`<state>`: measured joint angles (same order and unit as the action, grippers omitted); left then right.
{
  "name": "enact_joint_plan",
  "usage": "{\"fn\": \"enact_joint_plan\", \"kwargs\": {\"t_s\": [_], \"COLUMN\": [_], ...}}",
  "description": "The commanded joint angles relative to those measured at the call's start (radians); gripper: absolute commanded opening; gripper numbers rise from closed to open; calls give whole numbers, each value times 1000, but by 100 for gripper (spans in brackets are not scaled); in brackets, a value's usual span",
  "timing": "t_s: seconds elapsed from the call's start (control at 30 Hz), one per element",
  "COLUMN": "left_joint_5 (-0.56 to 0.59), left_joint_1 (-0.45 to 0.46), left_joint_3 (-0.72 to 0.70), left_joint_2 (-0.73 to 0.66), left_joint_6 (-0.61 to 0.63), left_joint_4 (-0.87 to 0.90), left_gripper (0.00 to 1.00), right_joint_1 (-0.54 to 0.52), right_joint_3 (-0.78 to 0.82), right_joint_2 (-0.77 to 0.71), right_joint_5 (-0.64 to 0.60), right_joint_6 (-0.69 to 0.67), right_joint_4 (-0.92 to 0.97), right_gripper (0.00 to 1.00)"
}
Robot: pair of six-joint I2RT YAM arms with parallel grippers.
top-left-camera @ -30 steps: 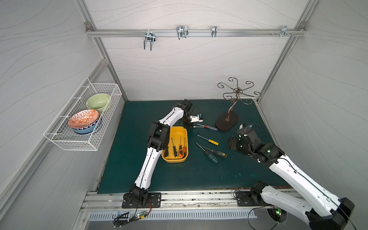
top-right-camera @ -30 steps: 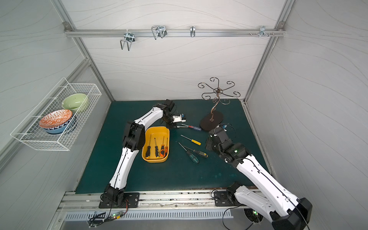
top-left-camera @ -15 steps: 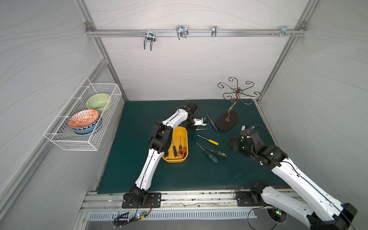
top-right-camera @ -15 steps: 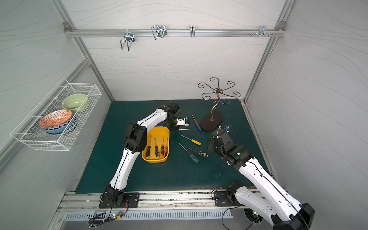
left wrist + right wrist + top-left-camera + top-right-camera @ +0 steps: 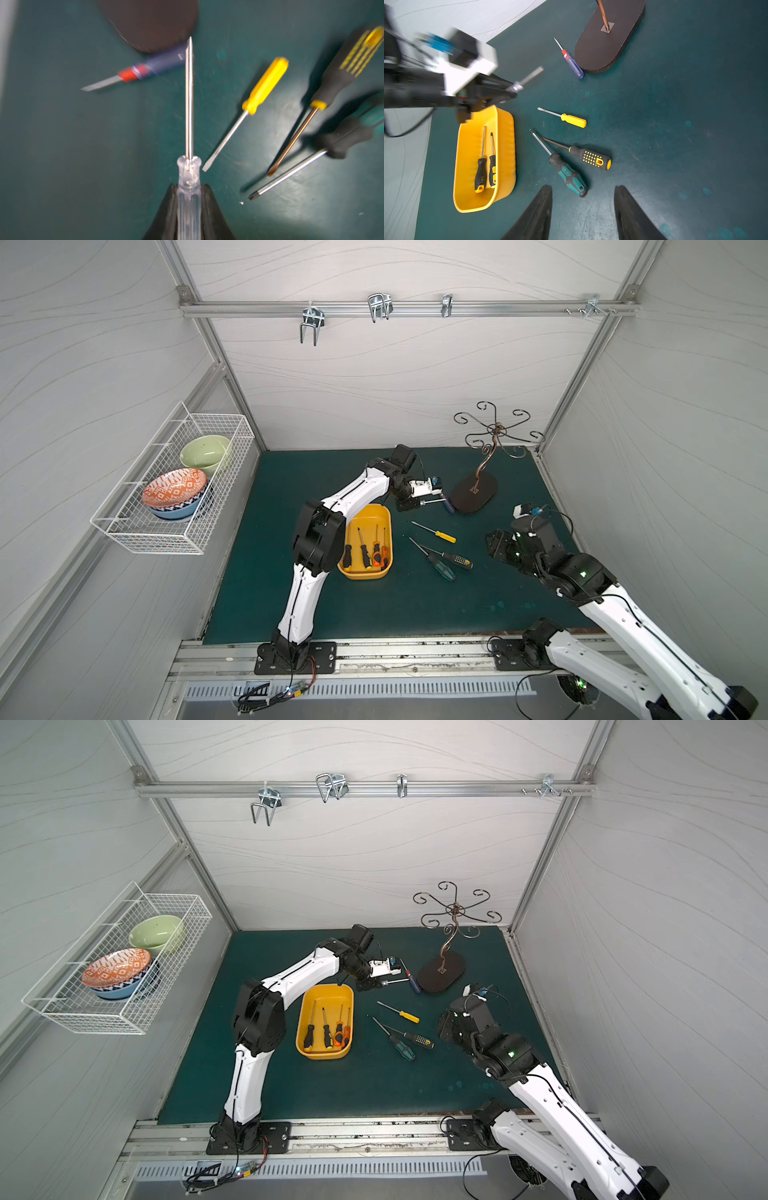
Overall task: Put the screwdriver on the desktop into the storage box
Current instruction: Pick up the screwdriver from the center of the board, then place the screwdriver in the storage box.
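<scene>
Next, I release the clear-handled screwdriver from my left gripper between the black-handled screwdrivers inside the yellow storage box [image 5: 355,549].
My left gripper [image 5: 189,187] is shut on a clear-handled screwdriver [image 5: 188,176], held above the desktop [image 5: 291,489] just beyond the far end of the yellow storage box [image 5: 365,574], its shaft [image 5: 432,502] pointing at the stand. The box holds several screwdrivers. On the desktop lie a blue-handled screwdriver [image 5: 448,505], a yellow one [image 5: 442,536], a black-and-yellow one [image 5: 457,561] and a teal-and-black one [image 5: 440,570]. To their right my right gripper [image 5: 582,187] hovers open, with nothing between its fingers, near the teal handle [image 5: 568,174].
A metal hook stand with a dark oval base [image 5: 473,491] stands at the back right, touching the blue handle. A white wire basket [image 5: 174,489] with bowls hangs on the left wall. An aluminium rail [image 5: 395,651] runs along the front edge.
The blue-handled screwdriver has swung round and now lies against the stand's base. My left gripper has moved slightly toward the stand with the clear screwdriver. The right gripper has shifted a little.
</scene>
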<state>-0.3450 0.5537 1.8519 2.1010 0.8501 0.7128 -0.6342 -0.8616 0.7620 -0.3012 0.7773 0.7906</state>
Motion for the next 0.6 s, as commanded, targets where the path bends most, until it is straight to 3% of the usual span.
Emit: {"fn": "enact_joint_plan", "kwargs": {"t_s": [0.0,0.17,0.27,0.43,0.57], "left_joint_5": [-48,-20,101,269,339], "left_joint_1": [-2,-2,8,11,12], "left_joint_3": [-117,-339,-483,-598,-722], "left_joint_2": [-158,-372,-492,-637,-720], "left_joint_6": [-230,-582,-808,-1138,-1353], "left_joint_4": [-218,-346,-383,-154,-27], "left_gripper": [0,0,0,0,0], "right_joint_1": [4,4,4,5,6], "right_joint_3": [4,4,2,-14,-14], "right_joint_2": [-18,-13,0,30,52], "right_joint_5": [-18,-10,-3,8,19], "right_joint_6": [-4,-11,-25,-39,-40], "right_joint_4": [19,4,-16,-35,-49], "right_gripper": [51,51,51,51,51]}}
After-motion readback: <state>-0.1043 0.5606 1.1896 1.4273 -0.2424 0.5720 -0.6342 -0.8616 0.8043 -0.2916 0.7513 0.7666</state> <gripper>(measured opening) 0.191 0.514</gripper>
